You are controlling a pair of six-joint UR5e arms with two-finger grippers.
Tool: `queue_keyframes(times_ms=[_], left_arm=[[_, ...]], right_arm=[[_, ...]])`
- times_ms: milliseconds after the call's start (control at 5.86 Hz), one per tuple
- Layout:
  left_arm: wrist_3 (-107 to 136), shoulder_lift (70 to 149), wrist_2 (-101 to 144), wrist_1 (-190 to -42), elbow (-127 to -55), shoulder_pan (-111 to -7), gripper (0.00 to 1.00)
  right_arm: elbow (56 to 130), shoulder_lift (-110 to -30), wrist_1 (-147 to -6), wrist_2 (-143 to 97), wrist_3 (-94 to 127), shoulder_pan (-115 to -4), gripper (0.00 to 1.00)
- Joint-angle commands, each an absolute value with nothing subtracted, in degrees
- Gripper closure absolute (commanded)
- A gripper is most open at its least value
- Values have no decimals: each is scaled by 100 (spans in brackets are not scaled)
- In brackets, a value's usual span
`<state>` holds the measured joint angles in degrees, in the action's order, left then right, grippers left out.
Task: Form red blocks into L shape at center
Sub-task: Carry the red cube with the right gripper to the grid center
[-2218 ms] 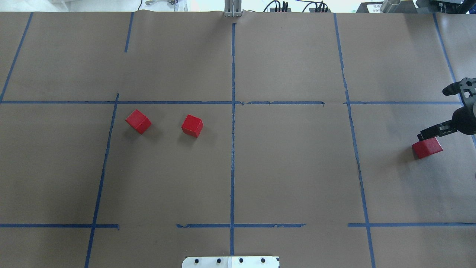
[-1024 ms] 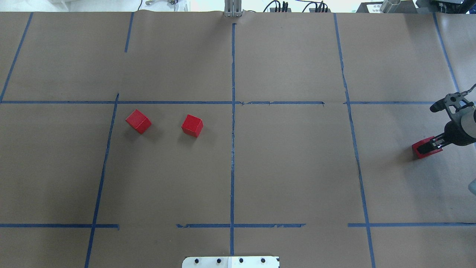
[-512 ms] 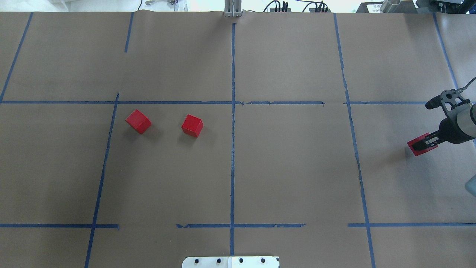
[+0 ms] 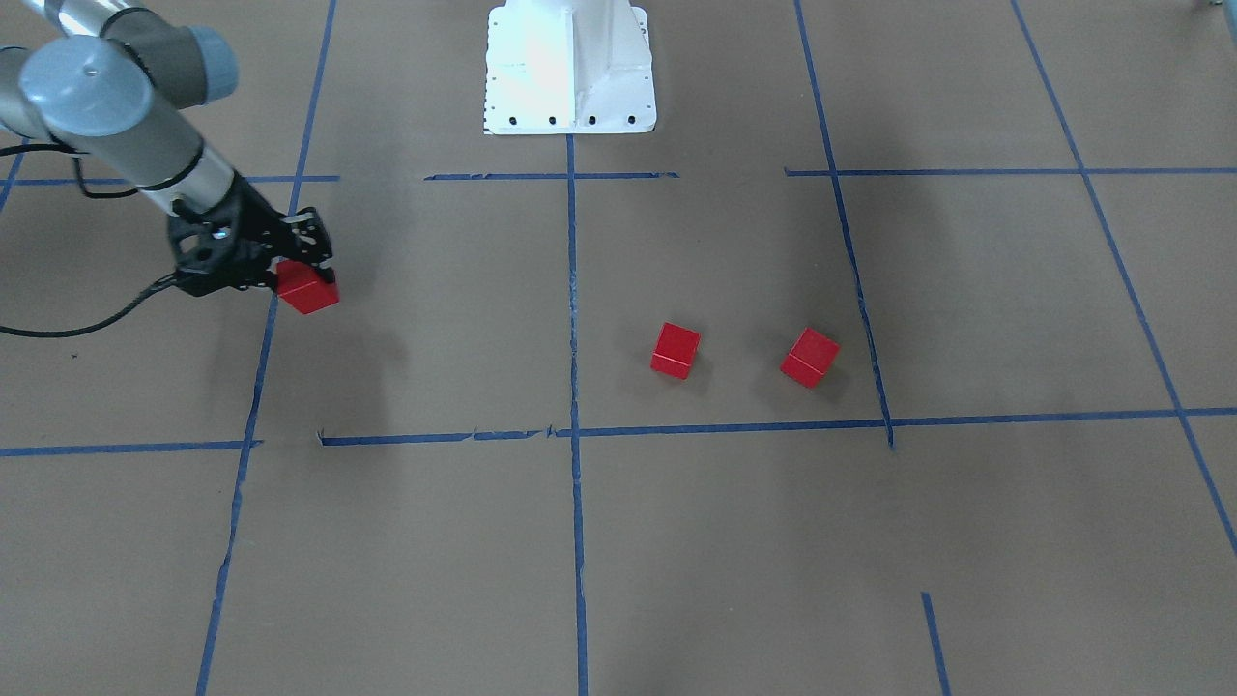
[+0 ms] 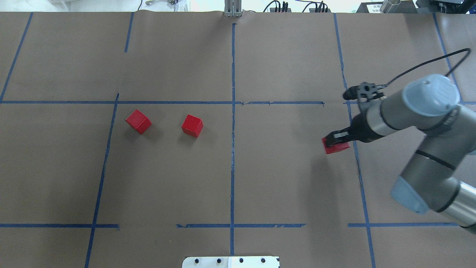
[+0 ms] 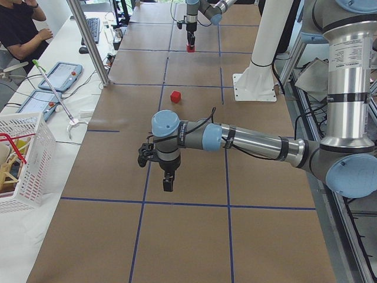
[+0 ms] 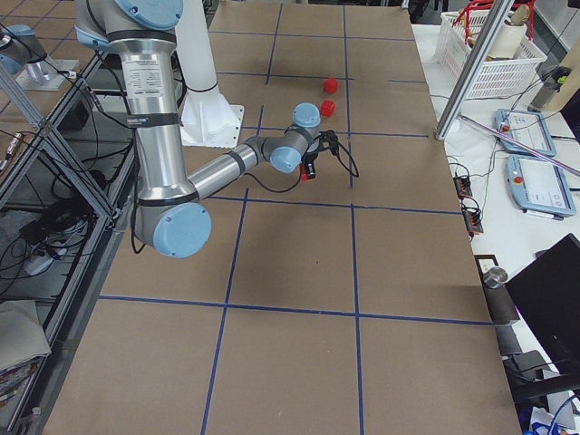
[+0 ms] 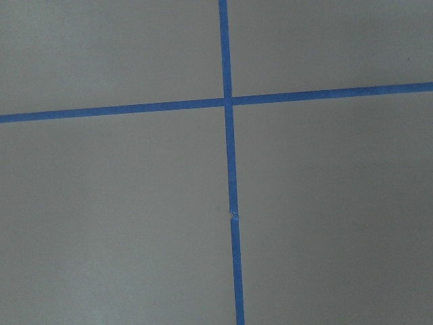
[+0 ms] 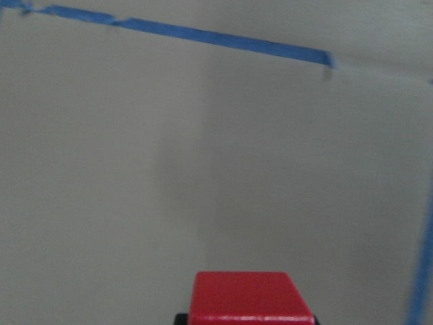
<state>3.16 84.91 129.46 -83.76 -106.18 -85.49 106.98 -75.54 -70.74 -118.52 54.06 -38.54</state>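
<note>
Next, I let go of the red block in my right gripper, still a little above the paper, on the centre tape line [image 4: 575,279], closer to the white base than the other blocks.
My right gripper [image 5: 334,140] is shut on a red block [image 5: 336,146] and holds it a little above the paper, just left of the right vertical tape line. It shows in the front view [image 4: 307,288] and the right wrist view [image 9: 252,298] too. Two more red blocks [image 5: 138,121] [image 5: 192,125] lie apart, left of the centre line; the front view shows them [image 4: 810,357] [image 4: 676,350] as well. My left gripper [image 6: 168,184] shows only in the exterior left view, above a tape line; I cannot tell whether it is open or shut.
Blue tape lines divide the brown paper; the centre cross [image 5: 232,102] lies between the held block and the other two. The white robot base [image 4: 570,68] stands at the near edge. A white basket [image 6: 23,159] and tablets sit beyond the table's far edge.
My right gripper closed on the red block at the far right, lifted it and carried it left to the right vertical tape line. The other two blocks have not moved.
</note>
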Motion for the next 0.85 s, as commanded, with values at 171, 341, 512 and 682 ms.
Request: queue_keyframes(times_ms=[171, 341, 512, 682], left_arm=[[325, 8490, 13120, -8376, -10635, -8543, 0], [325, 8490, 13122, -8376, -10626, -8543, 0], [325, 8482, 13122, -8367, -10626, -8543, 0], [325, 8481, 13131, -8376, -10626, -8543, 0]], right_arm=[[9964, -4893, -9123, -10804, 7025, -2779, 100], [9227, -4313, -9114, -10645, 7127, -2716, 100], [8567, -3924, -9106, -10591, 7319, -2672, 99], [8465, -3946, -9114, -10573, 7443, -2585, 98]])
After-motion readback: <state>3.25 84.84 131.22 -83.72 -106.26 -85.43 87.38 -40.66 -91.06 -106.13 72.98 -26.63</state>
